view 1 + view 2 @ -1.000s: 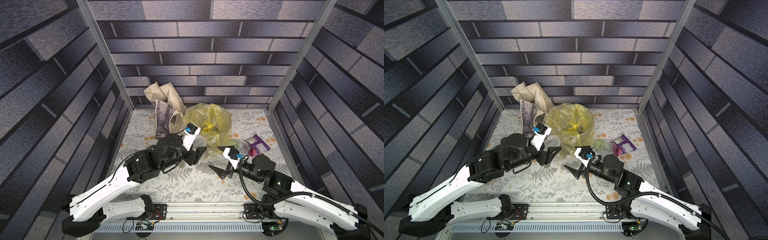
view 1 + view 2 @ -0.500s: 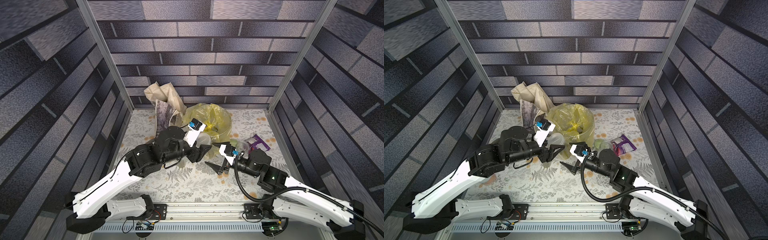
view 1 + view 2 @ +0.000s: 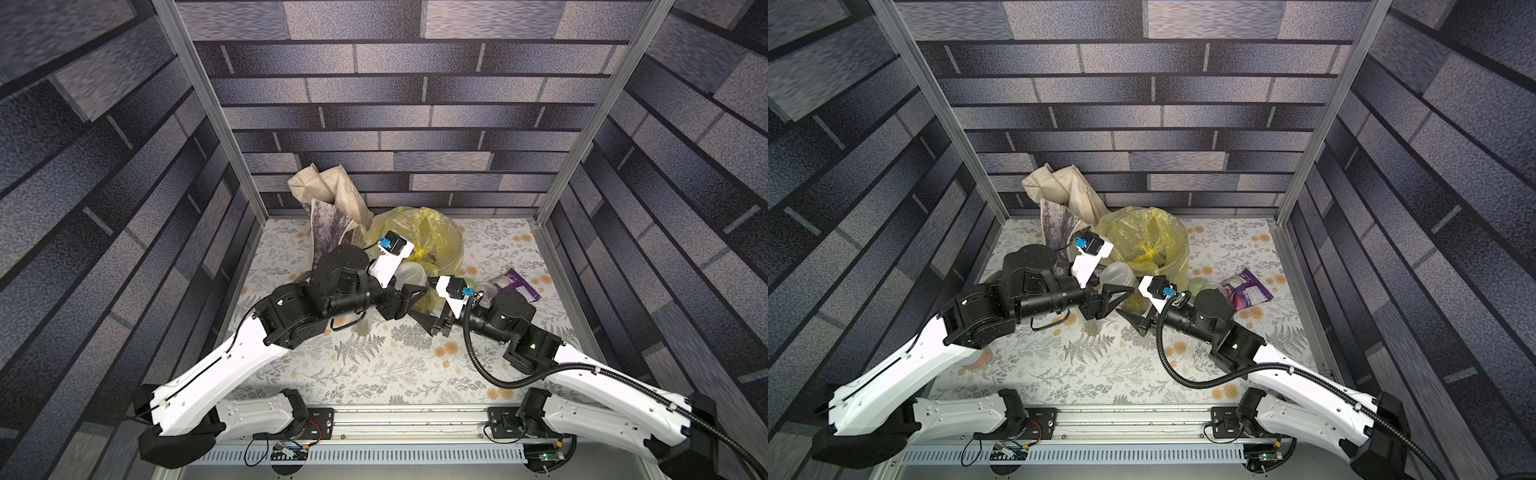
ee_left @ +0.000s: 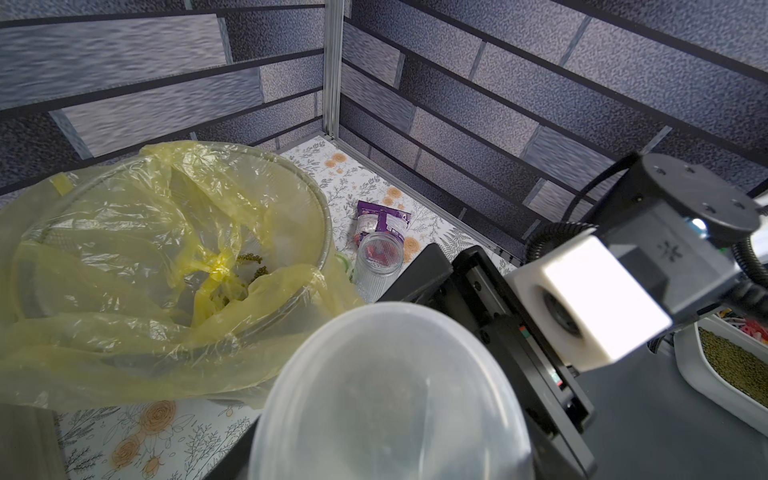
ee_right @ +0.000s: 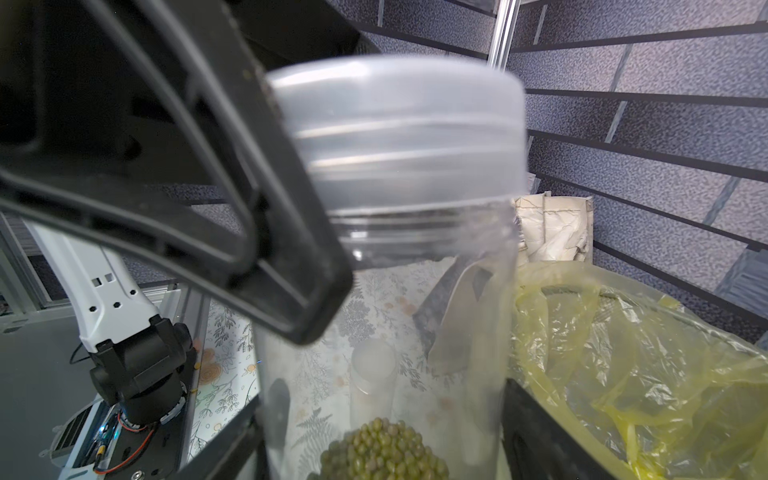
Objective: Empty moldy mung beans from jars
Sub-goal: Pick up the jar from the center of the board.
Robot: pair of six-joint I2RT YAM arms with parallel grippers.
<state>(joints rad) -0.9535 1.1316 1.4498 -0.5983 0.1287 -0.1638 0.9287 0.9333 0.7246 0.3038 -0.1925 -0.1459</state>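
My right gripper will grip the lower body of the jar before my left gripper, which holds the jar just under its lid, takes the lid (image 5: 408, 144).
A slim clear jar with a whitish lid (image 3: 410, 274) (image 3: 1117, 274) (image 5: 395, 124) stands upright in the air beside the bucket. My left gripper (image 3: 415, 293) (image 3: 1116, 294) is shut on its upper body just under the lid, and one finger (image 5: 249, 208) crosses the right wrist view. Mung beans (image 5: 382, 449) (image 3: 1134, 302) lie heaped in the jar's bottom. My right gripper (image 3: 434, 316) (image 3: 1140, 318) (image 5: 382, 436) is open, its jaws flanking the jar's lower body very closely. In the left wrist view the lid (image 4: 390, 395) hides my left jaws.
The grey bucket lined with a yellow bag (image 3: 415, 232) (image 4: 324, 208) holds some beans (image 4: 253, 266). The ribbed jar (image 4: 380, 259) (image 3: 1200, 286) stands open beside a purple pouch (image 4: 380, 220) (image 3: 1248, 291). Another slim jar (image 3: 1094, 324) stands under my left arm. The cream tote (image 3: 332, 208) is at the back.
My left arm has carried the jar to the right. The right gripper has come in from the right and its jaws have narrowed around the jar's lower part.
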